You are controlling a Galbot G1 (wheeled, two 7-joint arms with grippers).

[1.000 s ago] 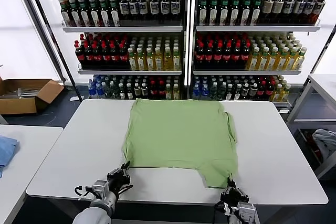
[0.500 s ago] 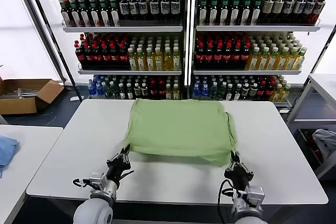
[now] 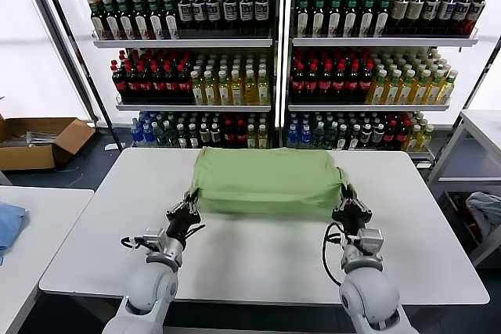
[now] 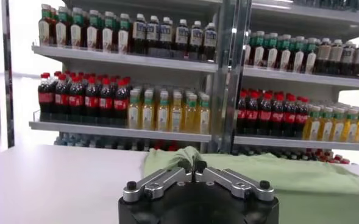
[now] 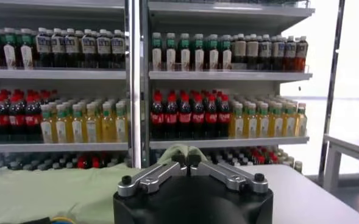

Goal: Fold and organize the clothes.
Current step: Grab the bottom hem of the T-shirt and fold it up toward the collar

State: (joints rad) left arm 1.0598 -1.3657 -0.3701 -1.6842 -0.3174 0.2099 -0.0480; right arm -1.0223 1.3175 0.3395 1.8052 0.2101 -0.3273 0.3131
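The light green polo shirt lies along the table's far edge, so both grippers should lay it down, take its near corners (image 3: 332,213) and drag it closer.
A light green polo shirt (image 3: 266,181) lies on the white table (image 3: 258,252), its near part held up off the table. My left gripper (image 3: 190,200) is shut on the shirt's near left corner, and my right gripper (image 3: 345,198) is shut on its near right corner. In the left wrist view the gripper (image 4: 194,169) pinches a bunch of green fabric (image 4: 182,157). In the right wrist view the gripper (image 5: 186,161) pinches green fabric (image 5: 176,150) too. The collar, buttons and printed patch are hidden.
Shelves of bottles (image 3: 274,68) stand behind the table. A second white table (image 3: 35,232) with a blue cloth (image 3: 8,224) is at the left. A cardboard box (image 3: 39,140) sits on the floor at the far left. A side table (image 3: 481,134) stands at the right.
Both grippers have moved away from me over the table, carrying the shirt's near edge up and back, but the near part is still held in the air, not yet laid down over the far half.
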